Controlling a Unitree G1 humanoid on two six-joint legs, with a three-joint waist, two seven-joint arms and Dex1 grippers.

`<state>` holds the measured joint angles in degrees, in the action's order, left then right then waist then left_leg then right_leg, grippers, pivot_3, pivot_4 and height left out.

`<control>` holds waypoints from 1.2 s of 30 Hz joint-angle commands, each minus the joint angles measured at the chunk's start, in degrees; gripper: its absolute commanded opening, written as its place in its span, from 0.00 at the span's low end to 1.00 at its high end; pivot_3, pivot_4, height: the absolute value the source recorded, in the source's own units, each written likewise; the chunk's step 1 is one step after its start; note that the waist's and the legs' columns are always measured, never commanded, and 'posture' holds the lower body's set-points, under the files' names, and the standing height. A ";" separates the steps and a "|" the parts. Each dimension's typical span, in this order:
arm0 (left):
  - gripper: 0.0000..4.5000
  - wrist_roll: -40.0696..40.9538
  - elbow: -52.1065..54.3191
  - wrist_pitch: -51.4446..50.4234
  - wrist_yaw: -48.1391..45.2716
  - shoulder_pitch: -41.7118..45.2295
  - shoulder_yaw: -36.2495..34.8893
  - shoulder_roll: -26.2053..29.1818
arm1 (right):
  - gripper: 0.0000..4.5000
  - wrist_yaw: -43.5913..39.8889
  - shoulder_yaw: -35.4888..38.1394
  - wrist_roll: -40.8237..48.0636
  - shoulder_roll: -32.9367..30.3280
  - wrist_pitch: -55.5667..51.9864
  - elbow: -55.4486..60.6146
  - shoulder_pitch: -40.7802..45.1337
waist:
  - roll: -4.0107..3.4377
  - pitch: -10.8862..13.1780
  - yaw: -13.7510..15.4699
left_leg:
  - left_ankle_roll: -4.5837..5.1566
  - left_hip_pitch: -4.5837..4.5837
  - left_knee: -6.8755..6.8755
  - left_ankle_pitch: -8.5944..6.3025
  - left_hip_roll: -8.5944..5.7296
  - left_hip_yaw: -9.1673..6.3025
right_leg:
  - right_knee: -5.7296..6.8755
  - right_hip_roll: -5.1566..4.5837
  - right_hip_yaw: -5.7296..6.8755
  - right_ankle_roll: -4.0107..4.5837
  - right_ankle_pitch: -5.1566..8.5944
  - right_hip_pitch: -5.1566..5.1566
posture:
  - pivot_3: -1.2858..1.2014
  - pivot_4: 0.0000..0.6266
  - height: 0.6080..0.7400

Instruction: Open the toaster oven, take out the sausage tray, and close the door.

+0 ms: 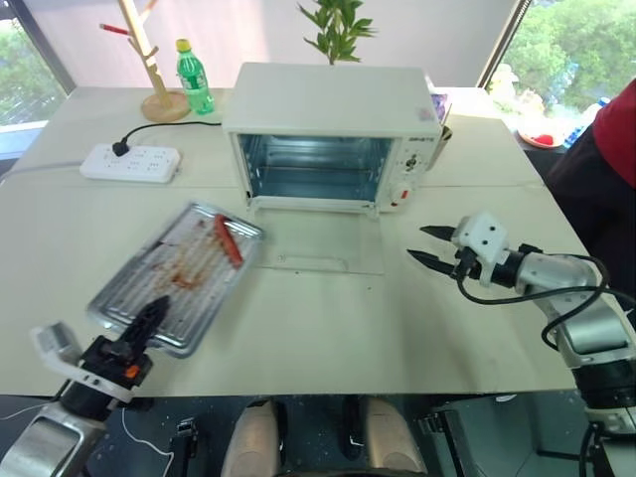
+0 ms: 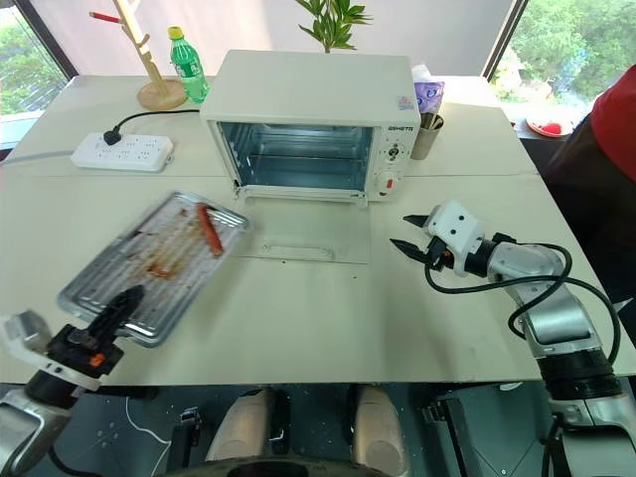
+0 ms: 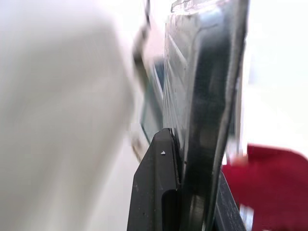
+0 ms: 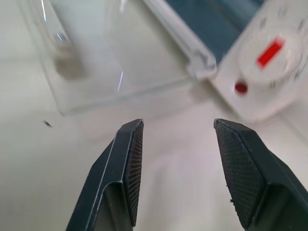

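The robot's left gripper needs to put the sausage tray down on the table (image 1: 318, 281) in front of the toaster oven, by the door handle.
The white toaster oven (image 1: 333, 104) stands at the back middle of the table, its cavity showing bare. Its glass door (image 1: 328, 243) lies folded down flat on the tabletop. Left of it is the silver sausage tray (image 1: 149, 288), set at an angle, with one red sausage (image 1: 228, 239) near its far end. My left gripper (image 1: 151, 316) is shut on the tray's near rim; in the left wrist view the rim (image 3: 207, 96) runs between the black fingers (image 3: 156, 192). My right gripper (image 1: 427, 245) hovers open to the right of the door, with nothing between its fingertips (image 4: 127, 159), facing the door and the knob panel (image 4: 269, 57).
A white power strip (image 1: 130, 162), a green bottle (image 1: 195, 78) and a wooden stand (image 1: 159, 70) sit at the back left. A metal cup (image 2: 428, 134) stands right of the oven. A person in red (image 1: 616, 129) is at the table's right edge.
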<state>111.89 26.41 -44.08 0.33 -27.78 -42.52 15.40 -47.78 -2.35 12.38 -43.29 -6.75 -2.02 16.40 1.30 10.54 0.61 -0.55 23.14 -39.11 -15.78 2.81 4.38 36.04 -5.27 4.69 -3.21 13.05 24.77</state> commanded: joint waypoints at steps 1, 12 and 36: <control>0.00 1.11 2.82 4.09 -0.06 -0.45 -4.11 -1.32 | 0.53 -0.35 -1.48 -1.81 2.23 1.47 -1.94 1.33 | 0.00 0.00 0.07 | 0.00 0.03 0.00 0.00 0.00 0.00 | 0.00 0.01 0.00 0.00 0.00 0.01 | 0.52 0.24 0.87; 0.00 1.11 -0.09 6.55 -0.19 1.67 -5.20 -1.48 | 0.53 -0.81 -5.29 -3.29 10.21 -2.05 -5.59 5.75 | 0.00 0.00 0.04 | 0.03 0.10 -0.02 -0.01 0.01 0.01 | -0.02 0.09 0.01 0.00 0.00 0.04 | 0.52 0.24 0.87; 0.00 1.11 2.81 0.95 1.58 1.00 3.49 3.37 | 0.53 -1.94 0.74 0.87 9.67 -8.87 5.01 7.58 | -0.01 0.01 0.07 | 0.02 0.21 0.00 -0.02 0.04 0.01 | -0.03 0.11 0.02 0.00 0.00 0.17 | 0.52 0.24 0.87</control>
<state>111.93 26.25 -41.85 2.95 -26.29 -39.44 17.37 -48.16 -3.18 11.73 -31.90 -15.98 -0.22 23.76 1.29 10.54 0.68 -0.52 23.35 -39.11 -15.80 2.85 4.39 36.01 -5.15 4.71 -3.21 13.04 24.95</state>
